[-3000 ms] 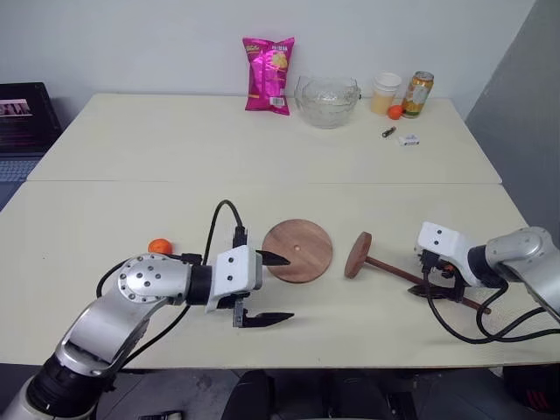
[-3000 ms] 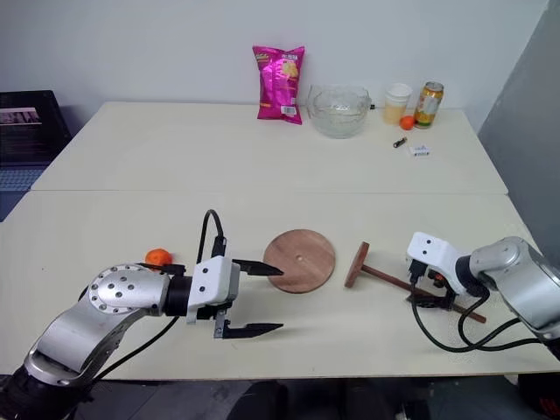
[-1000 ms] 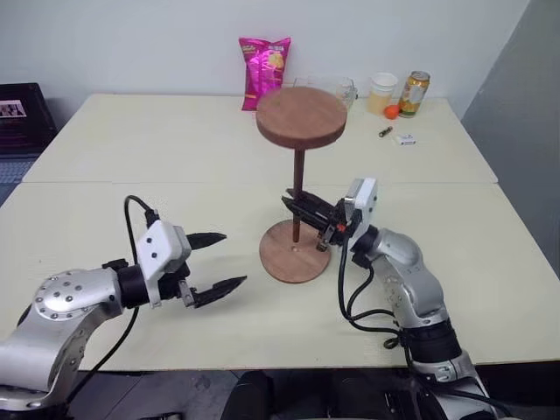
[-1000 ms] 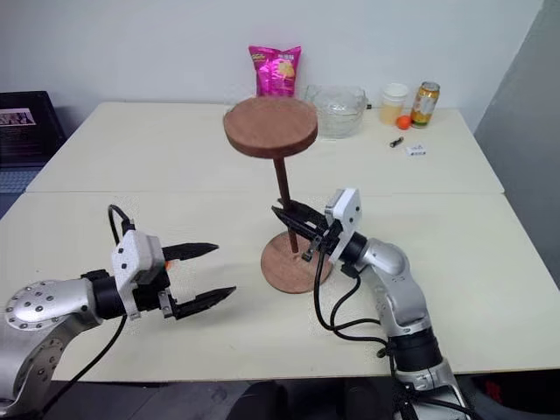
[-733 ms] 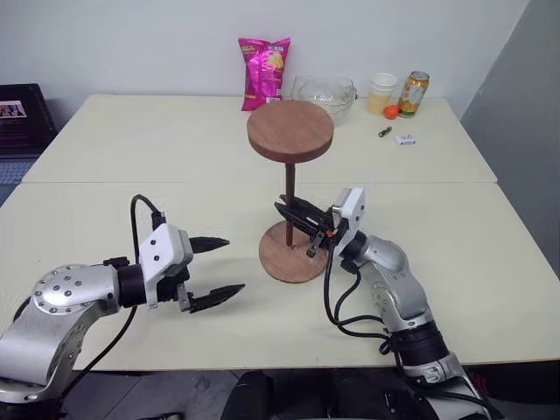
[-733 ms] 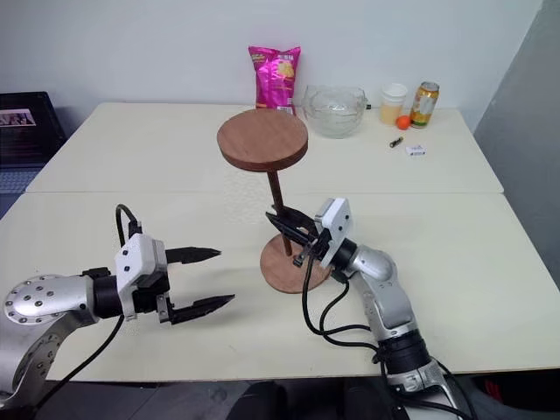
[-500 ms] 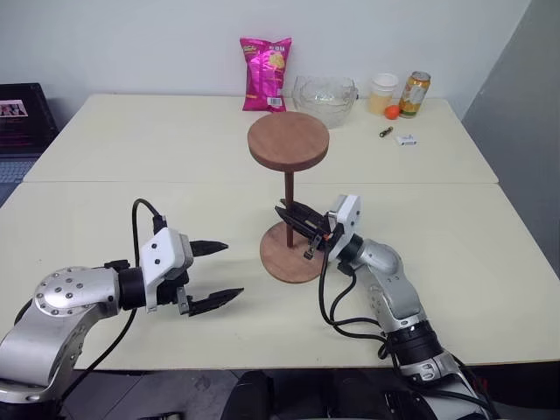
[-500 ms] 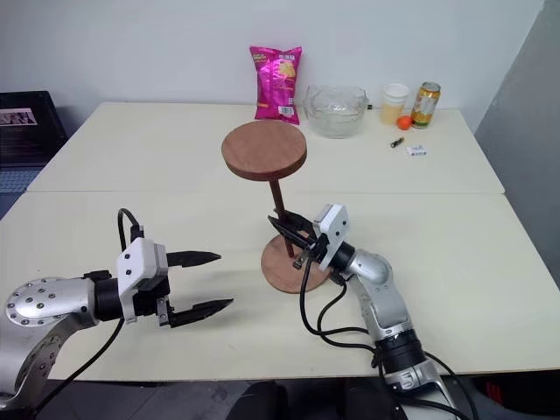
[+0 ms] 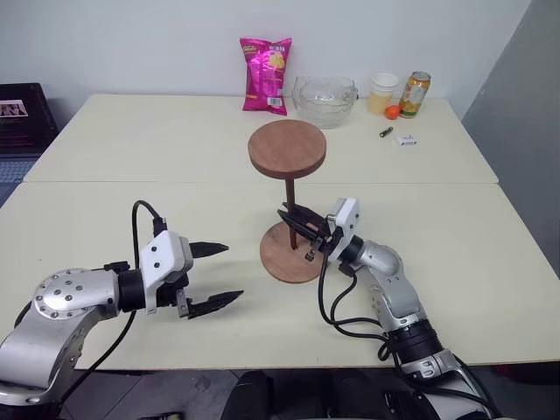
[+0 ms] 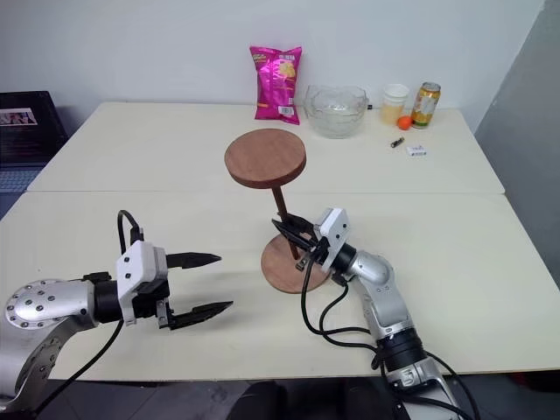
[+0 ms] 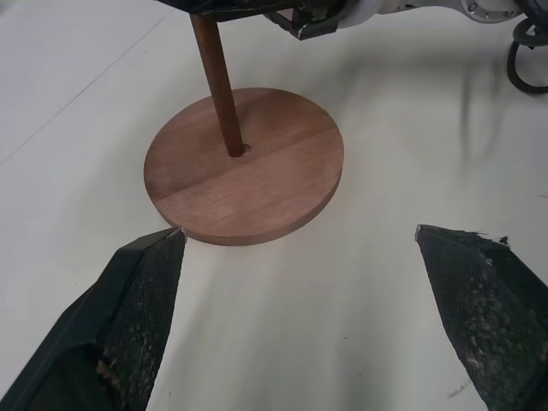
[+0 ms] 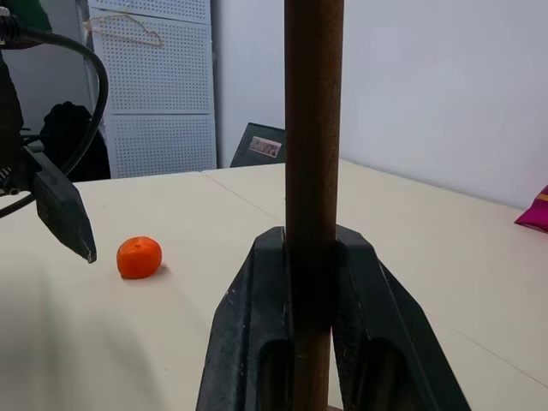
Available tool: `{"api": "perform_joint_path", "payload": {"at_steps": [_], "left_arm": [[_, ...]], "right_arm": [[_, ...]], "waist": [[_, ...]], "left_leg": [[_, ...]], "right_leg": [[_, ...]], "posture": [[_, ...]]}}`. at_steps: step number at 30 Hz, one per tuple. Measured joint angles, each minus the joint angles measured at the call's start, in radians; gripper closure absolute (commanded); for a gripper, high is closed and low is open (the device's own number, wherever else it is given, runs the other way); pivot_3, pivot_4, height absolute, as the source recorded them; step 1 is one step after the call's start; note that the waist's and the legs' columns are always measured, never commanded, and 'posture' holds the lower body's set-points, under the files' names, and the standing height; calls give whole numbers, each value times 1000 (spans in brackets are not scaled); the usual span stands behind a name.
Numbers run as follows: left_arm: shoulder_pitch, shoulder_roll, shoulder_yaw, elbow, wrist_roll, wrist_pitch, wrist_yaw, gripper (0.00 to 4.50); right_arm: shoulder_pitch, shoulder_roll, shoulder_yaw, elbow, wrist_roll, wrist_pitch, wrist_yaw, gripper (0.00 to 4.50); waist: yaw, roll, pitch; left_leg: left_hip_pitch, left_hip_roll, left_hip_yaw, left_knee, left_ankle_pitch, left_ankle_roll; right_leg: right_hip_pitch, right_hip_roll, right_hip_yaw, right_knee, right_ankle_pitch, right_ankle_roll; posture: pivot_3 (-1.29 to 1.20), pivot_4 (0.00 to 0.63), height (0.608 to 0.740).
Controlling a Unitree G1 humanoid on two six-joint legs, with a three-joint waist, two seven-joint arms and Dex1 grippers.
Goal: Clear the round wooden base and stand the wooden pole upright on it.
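Observation:
The wooden pole is still leaning, with its bottom end at the edge of the centre hole of the round wooden base [image 9: 294, 248]. Next, my right gripper needs to straighten the pole and lower it into the hole; it's too early to let go.
The round wooden base [image 9: 284, 265] lies flat on the near table, with nothing on it except the pole. The wooden pole [image 9: 289, 199] leans with its lower end at the edge of the base's centre hole [image 11: 237, 151] and its fixed disc [image 9: 287, 150] on top. My right gripper [image 9: 293, 221] is shut on the pole's lower part, coming in from the right; its fingers [image 12: 257, 325] clamp the rod [image 12: 313, 128]. My left gripper [image 9: 216, 276] hangs open to the left of the base, nothing between its fingers [image 11: 145, 282].
An orange [image 12: 139, 257] lies on the table left of the base. At the far edge stand a pink chips bag [image 9: 265, 74], a glass bowl [image 9: 324, 89], a cup [image 9: 382, 92], a can [image 9: 416, 94] and small items [image 9: 408, 139].
My right gripper has sunk a little with the pole, so the top disc sits lower and the rod's end is down at the edge of the base's centre hole. My left gripper has hardly moved, only slightly to the front.

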Motion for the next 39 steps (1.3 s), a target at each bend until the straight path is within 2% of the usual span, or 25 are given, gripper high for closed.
{"api": "perform_joint_path", "payload": {"at_steps": [18, 28, 39], "left_arm": [[15, 0, -1, 56, 25, -62, -22, 0], [5, 0, -15, 56, 26, -62, -20, 0], [-9, 0, -28, 55, 27, -59, -13, 0]], "right_arm": [[18, -37, 31, -24, -2, 9, 15, 4266], [11, -38, 19, -41, 7, 124, -18, 4266], [21, -63, 33, -46, -8, 134, -24, 4266]], "waist": [[0, 0, 0], [0, -1, -3], [2, -1, -7]], "left_leg": [[0, 0, 0, 0, 0, 0], [2, 0, 0, 0, 0, 0], [10, 0, 0, -2, 0, 0]], "right_leg": [[0, 0, 0, 0, 0, 0], [2, 0, 0, 0, 0, 0], [9, 0, 0, -1, -1, -1]], "posture": [[0, 150, 740], [0, 150, 740], [0, 150, 740]]}}
